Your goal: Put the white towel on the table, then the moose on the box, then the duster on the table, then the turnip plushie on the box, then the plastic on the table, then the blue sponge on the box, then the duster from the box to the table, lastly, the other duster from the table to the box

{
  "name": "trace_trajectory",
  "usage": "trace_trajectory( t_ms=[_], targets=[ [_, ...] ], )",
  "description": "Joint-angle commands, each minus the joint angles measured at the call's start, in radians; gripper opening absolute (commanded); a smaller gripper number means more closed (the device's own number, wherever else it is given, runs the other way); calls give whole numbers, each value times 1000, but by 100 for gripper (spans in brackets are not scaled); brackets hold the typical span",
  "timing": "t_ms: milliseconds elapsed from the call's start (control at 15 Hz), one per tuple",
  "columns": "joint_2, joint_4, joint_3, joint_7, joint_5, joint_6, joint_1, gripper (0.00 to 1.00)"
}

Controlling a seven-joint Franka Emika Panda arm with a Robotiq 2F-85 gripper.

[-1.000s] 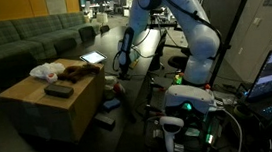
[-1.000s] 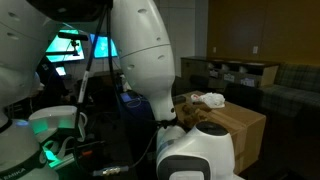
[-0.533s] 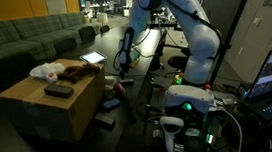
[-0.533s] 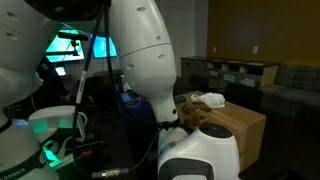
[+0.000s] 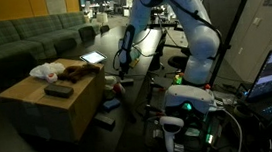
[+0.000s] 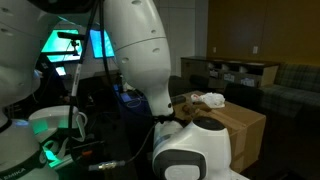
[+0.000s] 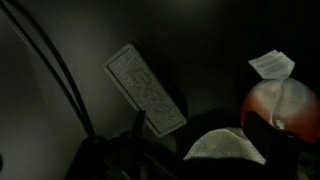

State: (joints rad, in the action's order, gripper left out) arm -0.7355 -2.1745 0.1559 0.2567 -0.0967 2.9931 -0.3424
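Note:
The reddish turnip plushie with the white tag is next, and my gripper should go to it and close on the plushie's round body (image 5: 128, 81) (image 7: 284, 104).
The brown cardboard box (image 5: 49, 109) (image 6: 243, 128) carries a white crumpled thing (image 5: 45, 71) (image 6: 209, 99), the brown moose (image 5: 76, 73) (image 6: 184, 104) and a dark flat block (image 5: 59, 90). My gripper (image 5: 122, 66) hangs low over the black table (image 5: 148, 47). In the wrist view the gripper (image 7: 203, 120) is open, its dark fingers (image 7: 137, 127) well apart and holding nothing. A white woven cloth (image 7: 225, 147), the white towel by its look, lies on the table under them. Beside it lie a flat speckled grey block (image 7: 146, 90) and a reddish round plushie (image 7: 283, 104) with a white tag. The speckled grey block is a duster, and a blue sponge is recognisable beside the box.
Black cables (image 7: 50, 70) run across the table on the left of the wrist view. Loose items (image 5: 106, 119) lie on the floor by the box. A green sofa (image 5: 22, 39) stands behind the box. The robot's base and lit electronics (image 5: 184, 106) fill the foreground, with monitors (image 6: 75, 45) nearby.
The arm's large links have shifted slightly in an exterior view. The gripper stays at the same spot over the table, and the things on the box have not moved.

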Motion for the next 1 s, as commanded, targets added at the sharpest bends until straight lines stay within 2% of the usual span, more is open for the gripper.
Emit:
trace_trajectory(
  t_ms=[0,333,400,467,533,933],
  targets=[
    [113,-120,-50,39,-20,-15,-25,100],
    [199,-236,-150,88,-5,0,-54,100],
    [194,-247,-144,67,-4,29,-26,100],
    [206,-262,-169,73,1,29,-36,100],
    [194,-266,-158,47,0,61,-3,100],
    [151,-289,-155,-12,0,196,53,100]
  ],
)
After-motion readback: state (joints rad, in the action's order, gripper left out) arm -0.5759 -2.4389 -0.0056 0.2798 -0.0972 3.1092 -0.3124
